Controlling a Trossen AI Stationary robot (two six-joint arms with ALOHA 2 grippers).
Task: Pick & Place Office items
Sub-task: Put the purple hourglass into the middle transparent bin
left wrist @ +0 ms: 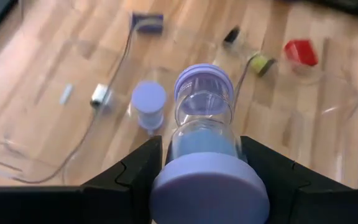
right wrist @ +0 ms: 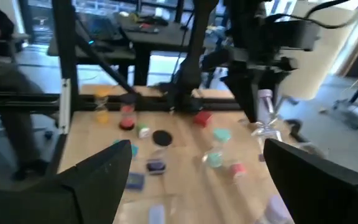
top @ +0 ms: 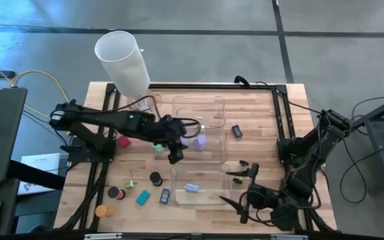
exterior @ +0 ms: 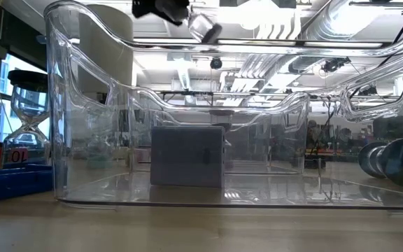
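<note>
The robot's left gripper should release the sand timer in the middle clear tray (top: 185,145), next to the other purple sand timer.
My left gripper (top: 177,152) hangs over the middle clear tray (top: 220,152), shut on a lilac-capped sand timer (left wrist: 202,118) with blue sand; the low view shows the timer (exterior: 205,28) high above the table. A lilac short cylinder (left wrist: 148,101) stands in the tray below it. A grey-lilac block (exterior: 187,155) lies in the near tray (top: 179,179). A red block (top: 123,141), black cylinder (top: 156,179), teal rectangle (top: 143,197), dark rectangle (top: 165,196) and orange cylinder (top: 102,211) lie on the table's left part. My right gripper (top: 239,185) waits open near the table's near right corner. My left gripper pinches the sand timer between its two fingers (left wrist: 138,167), on the glass bulb (left wrist: 178,148) just past the near lilac cap (left wrist: 210,190). The timer lies along the fingers, its far cap (left wrist: 204,79) pointing away. It is lifted clear and tilted, above the middle tray.
Three clear trays sit in a row from the far edge (top: 199,107) to the near edge. A big white cylinder (top: 122,60) leans at the far left corner. A blue piece (top: 237,131) and a black piece (top: 243,163) lie right of the trays. Black rails (top: 282,113) border both table sides.
</note>
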